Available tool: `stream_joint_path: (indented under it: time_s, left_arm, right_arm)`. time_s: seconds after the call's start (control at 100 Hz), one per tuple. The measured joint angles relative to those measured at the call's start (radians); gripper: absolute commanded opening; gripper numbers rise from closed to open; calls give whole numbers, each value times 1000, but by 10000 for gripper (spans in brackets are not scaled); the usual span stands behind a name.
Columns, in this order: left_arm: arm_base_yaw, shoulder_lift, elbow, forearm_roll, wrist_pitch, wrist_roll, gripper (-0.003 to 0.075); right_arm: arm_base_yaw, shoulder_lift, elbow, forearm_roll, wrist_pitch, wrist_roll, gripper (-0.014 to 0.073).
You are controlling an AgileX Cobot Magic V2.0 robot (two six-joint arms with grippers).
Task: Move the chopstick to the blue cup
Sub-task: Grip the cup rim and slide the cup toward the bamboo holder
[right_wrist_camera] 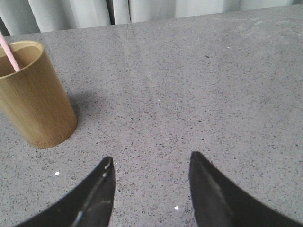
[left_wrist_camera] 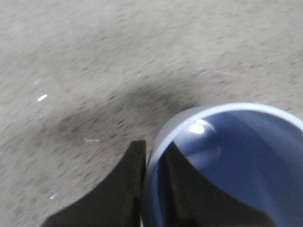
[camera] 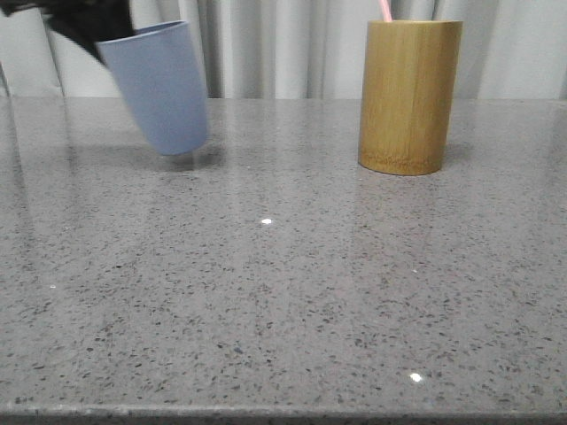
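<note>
My left gripper is to set the blue cup down on the table (camera: 254, 162) between the cup's dark shadow and the bamboo cylinder.
The blue cup (camera: 159, 87) hangs tilted just above the table at the back left, held by its rim. My left gripper (camera: 89, 27) is shut on the rim; in the left wrist view one finger is outside the wall and one inside the blue cup (left_wrist_camera: 246, 156), with the left gripper (left_wrist_camera: 154, 151) straddling the rim. A pale pink chopstick (camera: 384, 10) sticks out of the bamboo cylinder (camera: 409, 96) at the back right; it also shows in the right wrist view (right_wrist_camera: 9, 54). My right gripper (right_wrist_camera: 151, 163) is open and empty over bare table, beside the bamboo cylinder (right_wrist_camera: 35, 97).
The grey speckled table (camera: 283, 292) runs to a front edge at the bottom of the front view. A pale curtain (camera: 283, 44) hangs behind the table. The blue cup casts a dark shadow on the table under it.
</note>
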State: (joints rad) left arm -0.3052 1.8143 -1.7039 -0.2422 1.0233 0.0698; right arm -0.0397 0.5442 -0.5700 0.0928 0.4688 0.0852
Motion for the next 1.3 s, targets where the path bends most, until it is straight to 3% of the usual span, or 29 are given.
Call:
stream_joint_path:
  time_s: [0.31, 0.61, 1.11, 1.3]
  left_arm:
    - [-101, 111, -143, -22, 7, 0, -19]
    - [-121, 133, -165, -37, 9, 0, -12]
    - [-121, 133, -166, -60, 10, 0, 353]
    - [-121, 133, -183, -74, 10, 0, 404]
  right_arm:
    - [0, 0, 0, 0, 0, 0, 381]
    - [0, 0, 0, 0, 0, 0, 381]
    - [0, 0, 0, 0, 0, 0, 381]
    - [0, 0, 0, 0, 0, 0, 381]
